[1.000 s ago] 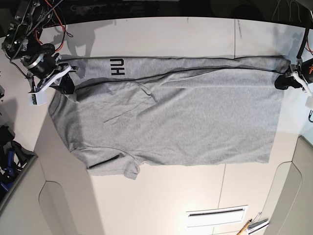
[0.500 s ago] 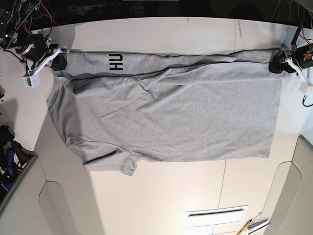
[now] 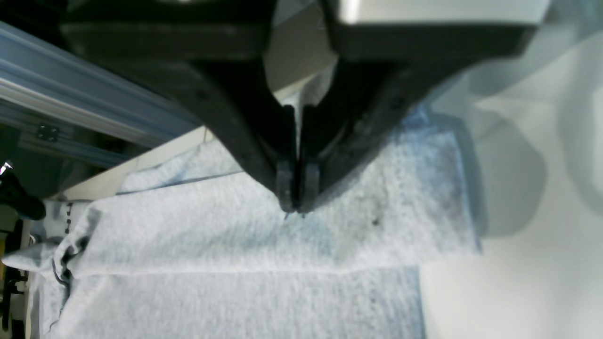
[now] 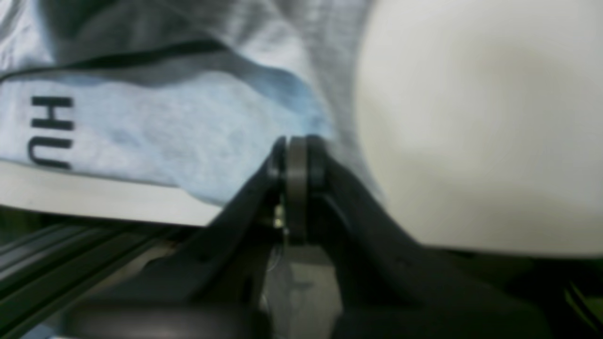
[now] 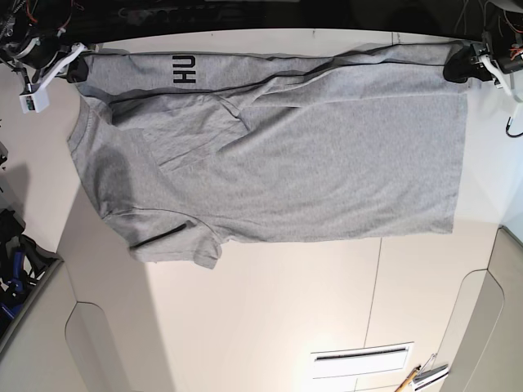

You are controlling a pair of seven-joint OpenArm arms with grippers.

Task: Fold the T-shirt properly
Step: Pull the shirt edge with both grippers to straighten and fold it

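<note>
My right gripper needs to release the near shoulder end of the T-shirt on the white table's near edge (image 5: pixel 102 59) (image 4: pixel 240 190), near the aluminium bar.
The light grey T-shirt (image 5: pixel 294 163) lies spread on the white table (image 5: pixel 270 327), neck end to my right and hem to my left. A strip along its near edge is folded over and shows black letters "HU" (image 5: pixel 183 70). My left gripper (image 5: pixel 454 67) is shut on the near hem corner; in the left wrist view its jaws (image 3: pixel 297 205) pinch the grey cloth (image 3: pixel 264 245). My right gripper (image 5: pixel 75 67) is shut on the near shoulder end; the right wrist view shows it (image 4: pixel 297 146) clamped on cloth (image 4: pixel 188 127) next to the letters (image 4: pixel 49 132).
The far sleeve (image 5: pixel 176 249) sticks out toward the far side. A white slotted plate (image 5: pixel 362 357) and a small tool (image 5: pixel 421 377) lie at the far left. Dark and blue gear (image 5: pixel 16 269) sits off the table's right. An aluminium rail (image 3: pixel 70 108) runs along the near edge.
Both grippers have moved toward the table's near edge, holding the shirt's near side. The whole shirt has slid that way with them and pulled flatter.
</note>
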